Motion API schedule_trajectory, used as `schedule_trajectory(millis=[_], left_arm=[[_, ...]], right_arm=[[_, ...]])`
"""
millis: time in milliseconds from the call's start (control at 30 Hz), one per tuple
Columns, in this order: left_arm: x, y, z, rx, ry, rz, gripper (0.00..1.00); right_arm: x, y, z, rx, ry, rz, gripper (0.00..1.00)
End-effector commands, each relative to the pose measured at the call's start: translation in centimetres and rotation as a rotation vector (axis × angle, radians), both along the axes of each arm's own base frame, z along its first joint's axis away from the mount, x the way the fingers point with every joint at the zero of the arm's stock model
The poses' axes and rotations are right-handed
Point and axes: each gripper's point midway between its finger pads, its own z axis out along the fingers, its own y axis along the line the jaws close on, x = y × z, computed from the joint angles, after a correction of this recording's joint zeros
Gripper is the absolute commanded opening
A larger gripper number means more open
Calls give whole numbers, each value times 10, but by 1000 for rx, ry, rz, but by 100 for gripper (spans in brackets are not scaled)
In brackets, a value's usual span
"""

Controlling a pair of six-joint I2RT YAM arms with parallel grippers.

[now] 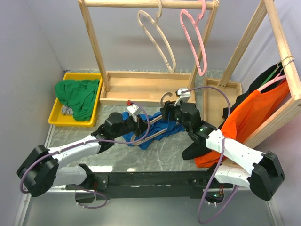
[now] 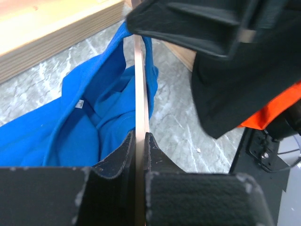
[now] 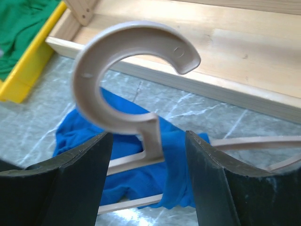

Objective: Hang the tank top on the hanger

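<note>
Next, I grip the hanger's neck (image 3: 151,137) with my right gripper to free my left gripper, which is closed on the hanger's empty end, where the other strap has to go.
The royal-blue tank top (image 1: 162,128) lies crumpled on the table between the two arms. The pale beige hanger (image 1: 165,97) lies across it with its hook pointing toward the wooden rack. My left gripper (image 2: 139,141) is shut on the hanger's thin bar (image 2: 139,89), beside the tank top (image 2: 94,117) and its white label (image 2: 80,102). My right gripper (image 3: 149,146) is open, its fingers (image 3: 80,174) on either side of the hanger's neck (image 3: 153,136) without touching it. A blue strap (image 3: 176,165) drapes over the hanger's arm just right of the neck.
A yellow bin (image 1: 55,117) at the back left holds a green garment (image 1: 77,96). The wooden rack (image 1: 146,87) carries another beige hanger (image 1: 157,37) and a pink hanger (image 1: 195,40). An orange shirt (image 1: 249,117) and a black garment (image 1: 197,150) hang on the right frame.
</note>
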Motion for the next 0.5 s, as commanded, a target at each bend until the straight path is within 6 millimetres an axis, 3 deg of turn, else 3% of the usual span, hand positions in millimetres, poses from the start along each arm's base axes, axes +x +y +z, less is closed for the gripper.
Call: schedule_trajectory(millis=[0,300,467], left_arm=[[-10,-10,37,-77,-91,-85,4],[-15,-11,45,-92,-103,-114,5],[-17,-7,50,-100,-113,-100,6]], right_arm=[[11,1,32,16,-104,-26,70],[14,8,22,19,-94,-9,66],[10,11,18,32,-95,16,58]])
